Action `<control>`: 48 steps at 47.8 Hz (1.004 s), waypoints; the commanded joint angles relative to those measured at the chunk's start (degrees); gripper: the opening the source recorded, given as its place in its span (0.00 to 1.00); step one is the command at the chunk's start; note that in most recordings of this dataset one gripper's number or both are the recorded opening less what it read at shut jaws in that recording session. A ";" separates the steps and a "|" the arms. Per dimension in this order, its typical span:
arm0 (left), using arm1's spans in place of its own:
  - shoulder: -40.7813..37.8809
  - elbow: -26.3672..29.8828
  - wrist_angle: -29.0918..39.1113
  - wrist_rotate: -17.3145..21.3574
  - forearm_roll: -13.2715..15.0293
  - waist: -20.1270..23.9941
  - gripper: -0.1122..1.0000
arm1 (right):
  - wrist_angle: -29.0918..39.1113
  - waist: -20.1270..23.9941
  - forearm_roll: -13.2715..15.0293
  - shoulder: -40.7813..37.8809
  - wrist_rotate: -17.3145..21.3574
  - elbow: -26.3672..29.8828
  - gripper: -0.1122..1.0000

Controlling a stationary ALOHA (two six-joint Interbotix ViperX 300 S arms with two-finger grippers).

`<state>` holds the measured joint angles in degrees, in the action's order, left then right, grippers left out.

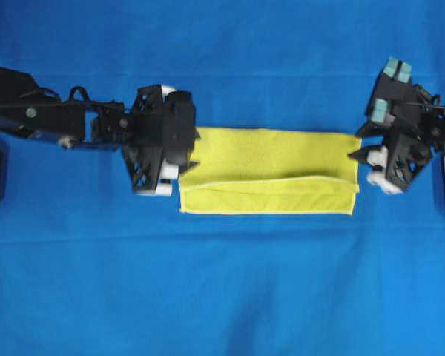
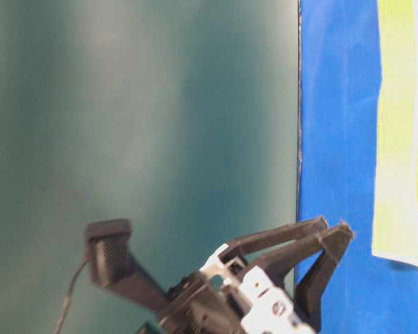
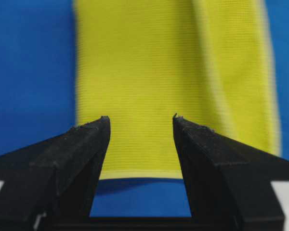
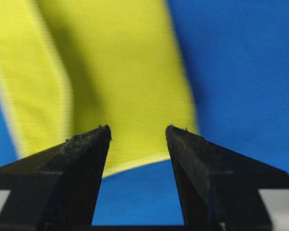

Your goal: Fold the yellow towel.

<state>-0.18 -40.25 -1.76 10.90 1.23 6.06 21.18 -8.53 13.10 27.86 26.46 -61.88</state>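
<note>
The yellow towel's far corner (image 1: 198, 133) is the next place for my left gripper, which should close on it at the end where the gripper stands open now.
The yellow towel (image 1: 267, 159) lies flat on the blue table cover, folded once into a long band. Its top layer stops short of the near hem, so a strip of the lower layer shows along the front. My left gripper (image 1: 193, 151) stands open at the towel's left end, with the hem between and just past its tips (image 3: 140, 120) and nothing held. My right gripper (image 1: 355, 143) is open at the right end, its jaws (image 4: 137, 129) framing the towel's (image 4: 115, 72) corner without gripping it. The towel (image 3: 149, 72) runs down the middle of the left wrist view, with the blue cover on both sides.
The blue cover (image 1: 222, 297) spreads over the whole table around the towel. In the table-level view a teal wall (image 2: 139, 125) borders the cover's edge, and the towel's end (image 2: 400, 139) shows at the right.
</note>
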 commanded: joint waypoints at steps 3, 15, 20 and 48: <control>-2.02 1.85 -2.11 0.09 0.09 1.32 0.58 | -1.76 -2.81 1.67 -3.87 -0.09 0.44 0.60; -8.00 2.29 -5.10 0.53 0.09 4.57 0.58 | -9.49 -8.09 3.43 -12.66 -0.18 0.09 0.60; -10.20 2.29 -5.80 0.53 0.09 6.06 0.58 | -10.90 -9.32 3.52 -15.03 -0.09 0.00 0.60; -11.69 2.46 -2.99 0.44 0.09 5.89 0.52 | -10.72 -8.53 3.16 -16.44 0.00 -0.18 0.52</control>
<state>-12.30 -38.67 -5.80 11.07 1.23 12.57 10.55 -17.58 16.35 11.16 26.46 -62.31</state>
